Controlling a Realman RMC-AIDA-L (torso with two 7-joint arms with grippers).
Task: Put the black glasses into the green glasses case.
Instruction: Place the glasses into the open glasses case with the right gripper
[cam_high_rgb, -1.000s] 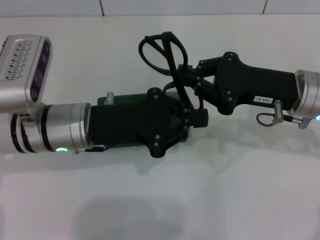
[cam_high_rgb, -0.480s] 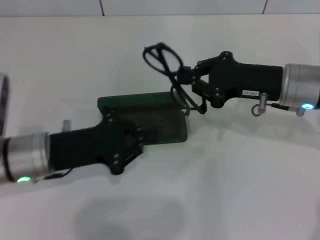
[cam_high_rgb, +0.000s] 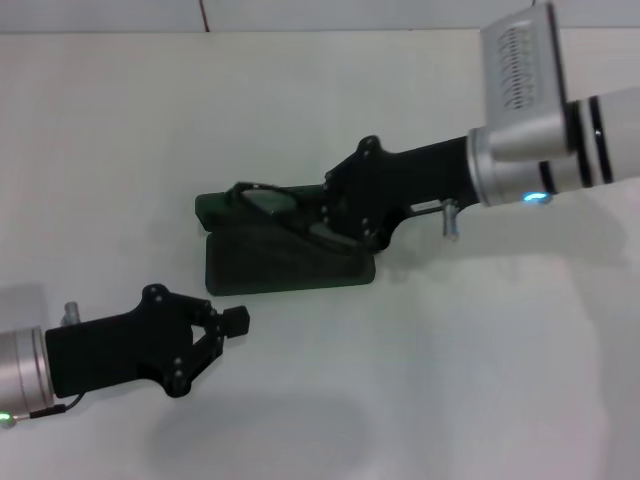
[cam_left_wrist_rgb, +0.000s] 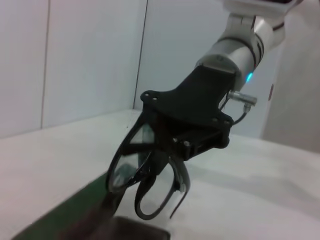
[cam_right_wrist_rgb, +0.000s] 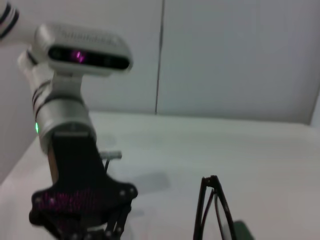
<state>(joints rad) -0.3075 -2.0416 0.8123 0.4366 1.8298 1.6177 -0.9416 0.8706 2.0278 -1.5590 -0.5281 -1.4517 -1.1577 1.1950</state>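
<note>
Next, my right gripper lets go of the black glasses in the near half of the open green glasses case (cam_high_rgb: 287, 257).
The green glasses case (cam_high_rgb: 250, 270) lies open in the middle of the table, its lid (cam_high_rgb: 212, 207) at the far side. My right gripper (cam_high_rgb: 312, 222) reaches in from the right and is shut on the black glasses (cam_high_rgb: 262, 196), which hang low over the open case. The left wrist view shows the glasses (cam_left_wrist_rgb: 122, 170) folded, dangling from the right gripper (cam_left_wrist_rgb: 167, 150) just above the case (cam_left_wrist_rgb: 65, 220). My left gripper (cam_high_rgb: 225, 328) is at the lower left, apart from the case, shut and holding nothing. In the right wrist view the glasses (cam_right_wrist_rgb: 215, 210) stand on edge.
The table is white, with a tiled wall (cam_high_rgb: 300, 12) behind it. The left arm (cam_right_wrist_rgb: 75, 200) shows in the right wrist view, off to one side of the case.
My left gripper has drawn back from the glasses toward the lower left. My right gripper has brought the glasses down from behind the case to just over its open tray.
</note>
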